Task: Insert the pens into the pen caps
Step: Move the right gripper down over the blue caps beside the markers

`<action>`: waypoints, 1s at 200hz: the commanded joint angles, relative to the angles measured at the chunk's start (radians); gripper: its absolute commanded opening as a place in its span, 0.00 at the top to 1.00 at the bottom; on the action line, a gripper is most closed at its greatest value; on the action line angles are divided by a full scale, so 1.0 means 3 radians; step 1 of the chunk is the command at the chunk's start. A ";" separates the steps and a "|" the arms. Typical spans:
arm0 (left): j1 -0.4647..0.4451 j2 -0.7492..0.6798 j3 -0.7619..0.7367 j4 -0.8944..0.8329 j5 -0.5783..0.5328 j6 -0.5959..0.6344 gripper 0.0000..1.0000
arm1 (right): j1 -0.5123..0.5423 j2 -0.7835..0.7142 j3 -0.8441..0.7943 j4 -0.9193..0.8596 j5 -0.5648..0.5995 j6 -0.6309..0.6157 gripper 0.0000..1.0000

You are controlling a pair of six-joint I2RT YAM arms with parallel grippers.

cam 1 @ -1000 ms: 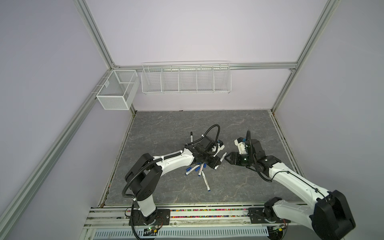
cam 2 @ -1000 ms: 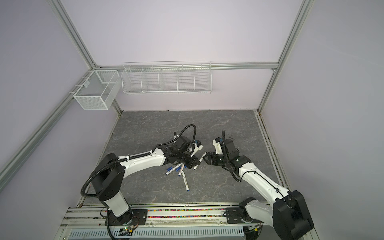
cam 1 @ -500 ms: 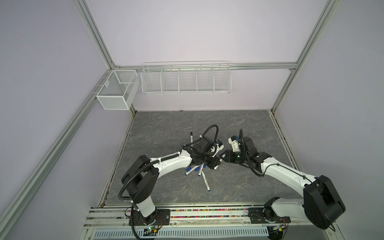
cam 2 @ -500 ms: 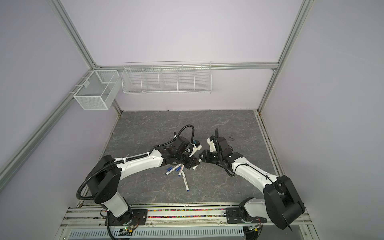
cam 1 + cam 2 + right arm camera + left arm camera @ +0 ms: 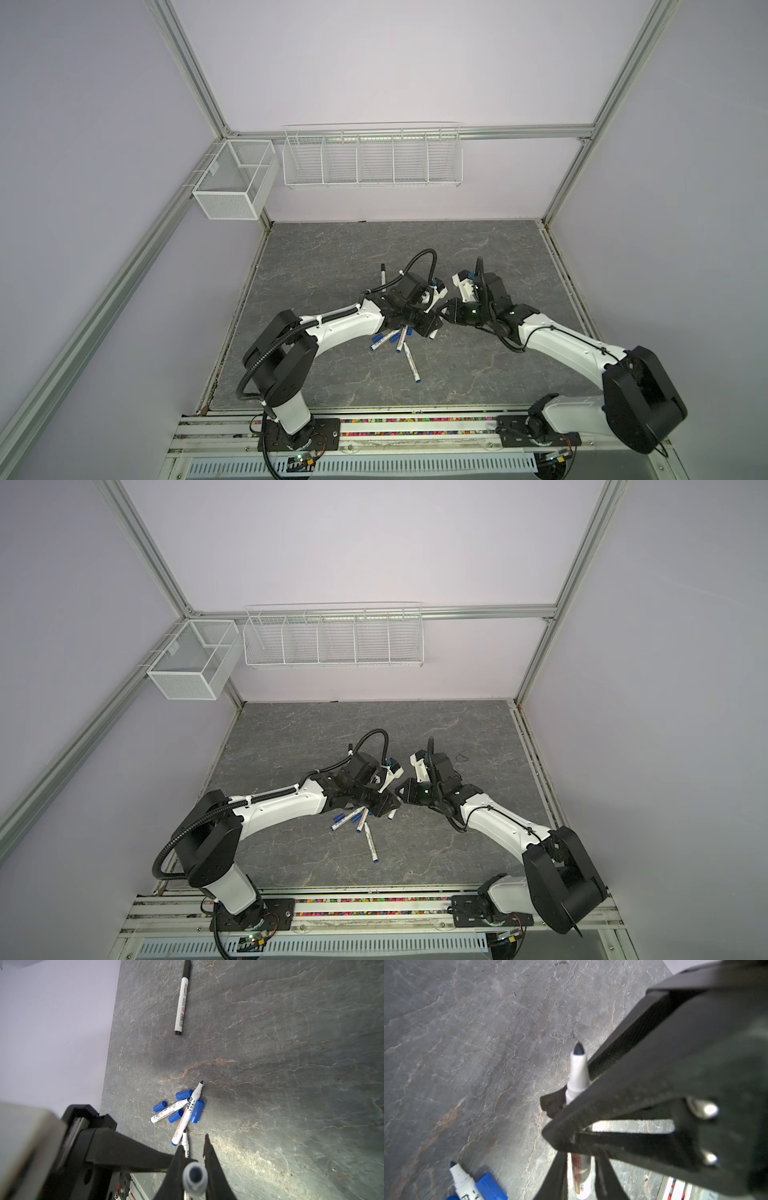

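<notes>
The white pen is held by my right gripper just below its tip, where a blue cap must go, so next my left gripper takes the pen's lower body (image 5: 580,1174).
An uncapped white pen (image 5: 578,1072) with a dark tip stands between both grippers above the mat. My right gripper (image 5: 194,1142) is shut on the pen (image 5: 195,1177), which shows end-on in the right wrist view. My left gripper (image 5: 581,1155) is open, its fingers (image 5: 557,1178) a sliver off the barrel. Both top views show the left gripper (image 5: 430,328) (image 5: 388,808) and right gripper (image 5: 446,318) (image 5: 401,796) meeting at mid-table. Beside them lies a pile of uncapped pens (image 5: 188,1113) (image 5: 409,359) and loose blue caps (image 5: 197,1113) (image 5: 490,1186).
A pen with a black cap (image 5: 181,1001) (image 5: 382,275) lies alone farther back on the grey mat (image 5: 332,257). A wire rack (image 5: 372,158) hangs on the back wall and a mesh box (image 5: 235,183) on the left wall. A metal rail (image 5: 415,428) runs along the front.
My right gripper has swung left to meet the left gripper and closed on the pen. The left fingers have parted slightly from the barrel.
</notes>
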 commanded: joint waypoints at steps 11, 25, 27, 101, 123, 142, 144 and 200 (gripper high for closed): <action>0.0014 0.0126 0.0094 0.0051 0.0052 0.0017 0.71 | 0.0014 -0.0094 -0.0058 0.0021 -0.0067 0.0011 0.86; 0.0012 0.0134 0.0107 0.0095 0.0065 0.0004 0.71 | 0.0013 -0.0114 -0.0063 0.0021 -0.0080 0.0015 0.86; 0.0011 0.0137 0.0105 0.0102 0.0070 0.0006 0.71 | 0.0014 -0.0115 -0.0063 0.0023 -0.0082 0.0015 0.86; 0.0016 0.0046 0.0000 0.0353 0.0216 -0.0008 0.72 | -0.0021 -0.0078 -0.0061 0.0102 -0.0266 0.0083 0.87; 0.0019 0.0032 -0.0014 0.0363 0.0216 -0.0013 0.78 | -0.0050 -0.0067 -0.0071 0.0156 -0.0316 0.0119 0.87; 0.0024 0.0014 -0.0035 0.0376 0.0225 -0.0017 0.99 | -0.0084 -0.0075 -0.0105 0.0207 -0.0352 0.0165 0.87; 0.0024 0.0015 -0.0038 0.0378 0.0225 -0.0018 1.00 | -0.0087 -0.0075 -0.0108 0.0211 -0.0355 0.0168 0.87; 0.0216 -0.0196 -0.0340 0.0553 0.0195 -0.0204 1.00 | -0.0097 -0.0139 -0.0068 0.0018 -0.0280 0.0076 0.50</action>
